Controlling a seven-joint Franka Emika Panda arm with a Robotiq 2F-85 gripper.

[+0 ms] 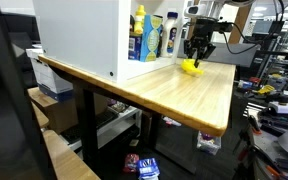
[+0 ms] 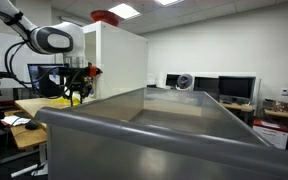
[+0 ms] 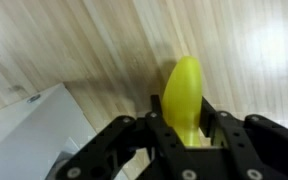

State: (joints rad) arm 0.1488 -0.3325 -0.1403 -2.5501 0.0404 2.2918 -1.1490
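Next, I let go of the yellow banana-like object with my gripper on the light wooden table (image 1: 197, 71), in front of the bottles of the cabinet. The object now hangs just over the table.
A yellow banana-like object (image 3: 182, 95) sticks out from between my gripper's (image 3: 184, 112) two black fingers (image 3: 156, 112), which are shut on its lower part. In an exterior view the same yellow object (image 1: 190, 67) hangs just over the light wooden table (image 1: 154, 88), under the gripper (image 1: 197, 50). From the opposite side, the arm reaches down to the yellow object (image 2: 74, 97) at the table's far end. Whether it touches the tabletop I cannot tell.
A tall white cabinet (image 1: 79, 35) stands on the table beside the gripper, with blue and yellow bottles (image 1: 151, 38) in its open side. A grey bin wall (image 2: 164, 130) fills the foreground of an exterior view. Clutter lies on the floor (image 1: 144, 165).
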